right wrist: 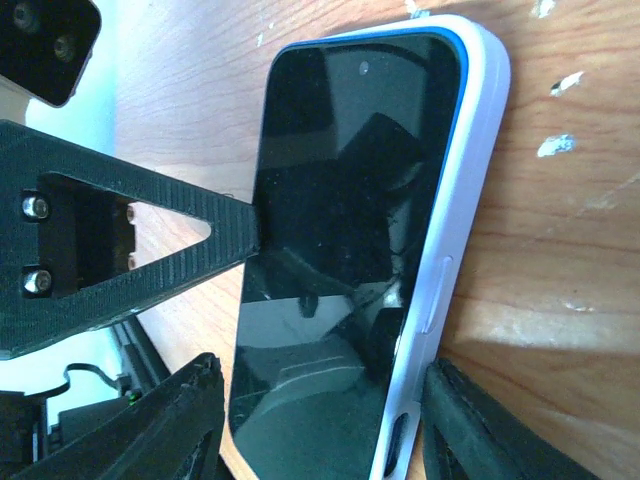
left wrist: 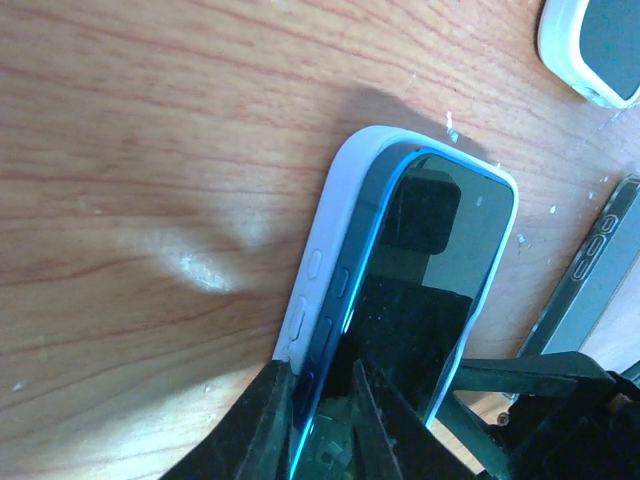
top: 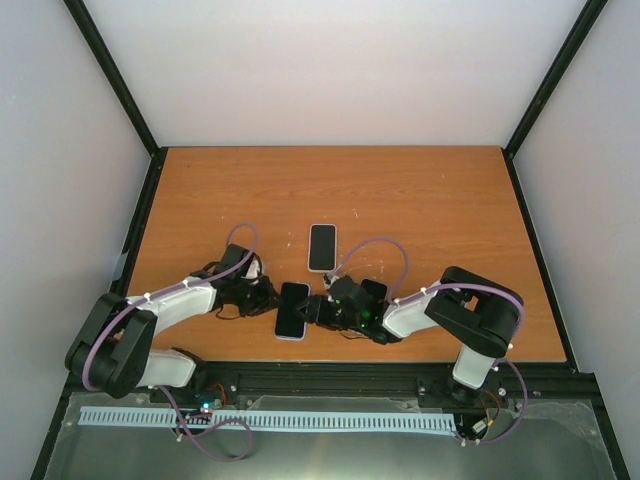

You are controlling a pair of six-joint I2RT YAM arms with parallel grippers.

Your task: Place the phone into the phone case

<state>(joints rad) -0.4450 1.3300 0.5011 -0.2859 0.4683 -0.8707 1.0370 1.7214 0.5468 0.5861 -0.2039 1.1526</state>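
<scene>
The long edge of the phone sticks up above the case's side at my left gripper, so my right gripper needs to pinch the case's opposite side [right wrist: 437, 275] and lift it for both grippers.
A dark phone with a blue rim [top: 292, 310] lies screen up in a white case [left wrist: 330, 230] at the near middle of the table. In the left wrist view the phone [left wrist: 430, 270] has its left long edge raised above the case wall. My left gripper [left wrist: 325, 430] is shut on that raised edge, one finger outside the case wall and one on the screen. In the right wrist view the phone [right wrist: 340, 200] sits low in the case [right wrist: 475, 180] on the right side. My right gripper [right wrist: 330, 440] is open and straddles the phone's end.
A second phone in a white case [top: 322, 247] lies just behind, and shows in the left wrist view [left wrist: 590, 50]. A dark phone-shaped thing [top: 375, 290] lies by my right gripper [top: 318, 310]. My left gripper [top: 272, 300] has a finger [right wrist: 130, 260] touching the phone's left edge.
</scene>
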